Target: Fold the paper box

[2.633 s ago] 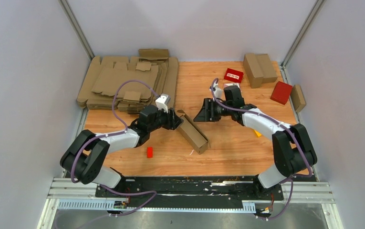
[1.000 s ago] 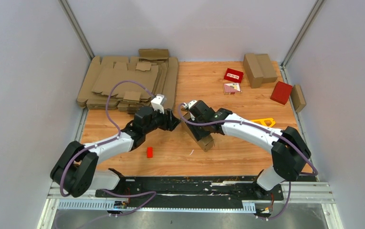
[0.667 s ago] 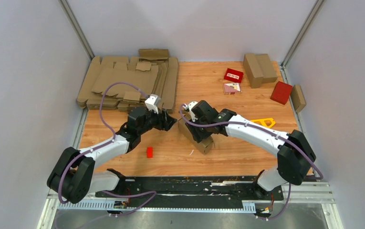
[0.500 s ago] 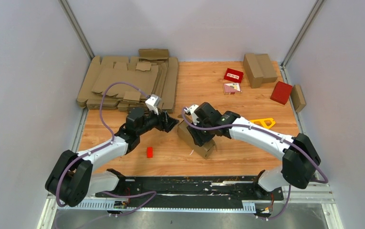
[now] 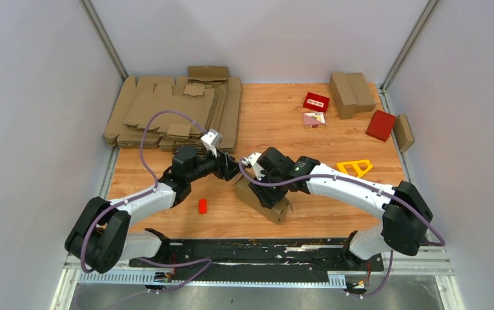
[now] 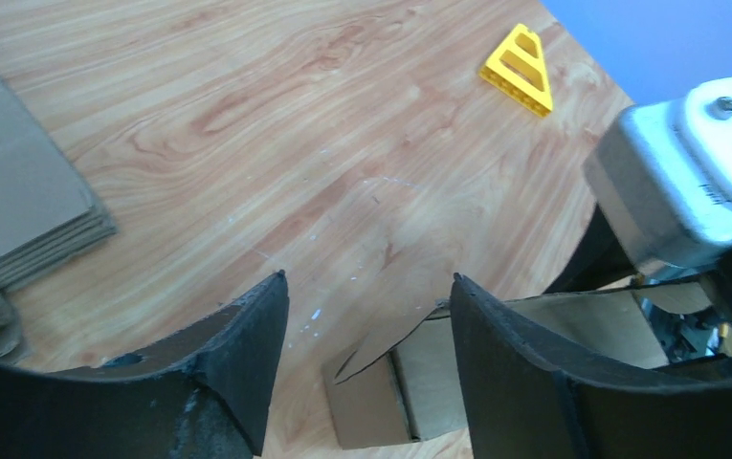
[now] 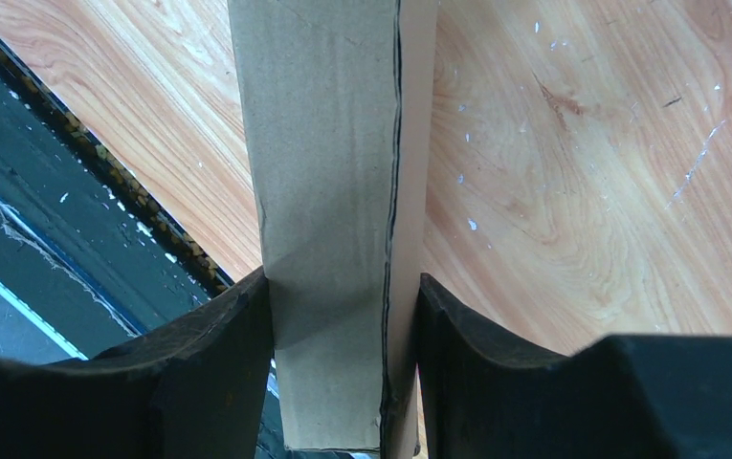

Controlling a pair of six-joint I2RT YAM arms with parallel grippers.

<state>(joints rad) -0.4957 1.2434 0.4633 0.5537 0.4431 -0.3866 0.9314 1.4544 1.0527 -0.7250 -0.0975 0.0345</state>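
Note:
My right gripper is clamping the middle of the paper box, away from its loose near flap. Next, my left gripper pinches the paper box's far end (image 6: pixel 393 350) so that my right gripper is freed.
The paper box (image 5: pixel 257 200) is a partly folded brown cuboid lying slantwise on the wooden table near the front middle. Its near end has a loose flap. My right gripper (image 5: pixel 268 188) is shut across its width. In the right wrist view the fingers (image 7: pixel 218 354) press both long sides of the box (image 7: pixel 328 182). My left gripper (image 5: pixel 230 169) is open and empty, just left of and behind the box's far end. In the left wrist view the box's open end (image 6: pixel 438 382) shows between and beyond the left gripper (image 6: pixel 366 282).
A stack of flat cardboard blanks (image 5: pixel 166 113) lies at the back left. Folded brown boxes (image 5: pixel 350 92) and red boxes (image 5: pixel 381 124) sit at the back right. A yellow triangular frame (image 5: pixel 355 168) lies just behind the right arm, a small red block (image 5: pixel 202 206) front left.
My right arm swung in from the right, closed on the box and dragged it toward the front, turning it. My left gripper came off the box's end and drew back a little.

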